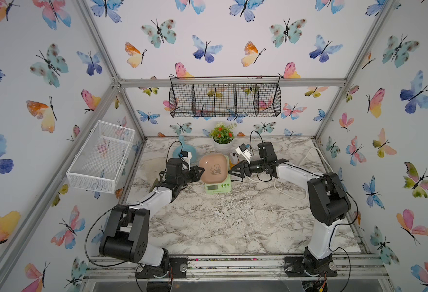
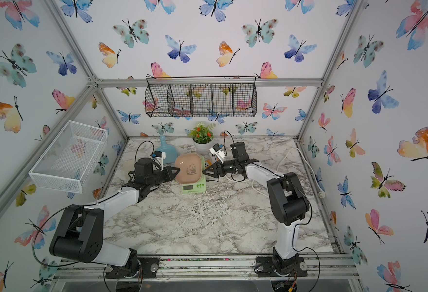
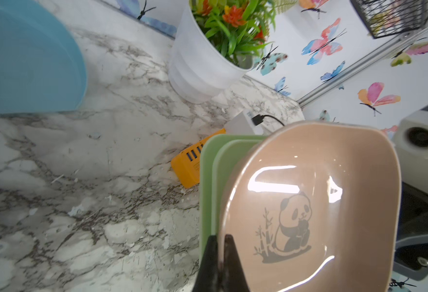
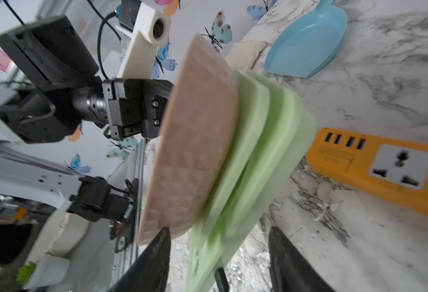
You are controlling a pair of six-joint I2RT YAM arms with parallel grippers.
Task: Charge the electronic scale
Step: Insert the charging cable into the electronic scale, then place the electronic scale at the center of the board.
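Observation:
Next, my left gripper sets the electronic scale on the marble table (image 1: pixel 226 185) just in front of the orange power strip.
The electronic scale (image 1: pixel 218 187) (image 2: pixel 193 187), pale green with a dark screen, is held up off the table under its tan-pink panda tray (image 1: pixel 214 168) (image 3: pixel 309 202). My left gripper (image 1: pixel 202 171) (image 2: pixel 178 170) (image 3: pixel 220 237) is shut on the tray's left rim. At the scale's right side my right gripper (image 1: pixel 230 172) (image 2: pixel 204 172) (image 4: pixel 220 228) is open, its fingers apart on either side of the green body's (image 4: pixel 271 139) edge. A black cable plug (image 4: pixel 220 278) sits at that edge between them. The green body is blurred in the right wrist view.
An orange power strip (image 3: pixel 190 166) (image 4: pixel 374 166) lies just behind the scale, with a white charger cube (image 3: pixel 240 124) and its black cable (image 3: pixel 266 117). A blue dustpan (image 1: pixel 182 151) and a white plant pot (image 1: pixel 222 145) stand at the back. A white cord (image 1: pixel 291 194) loops at the right.

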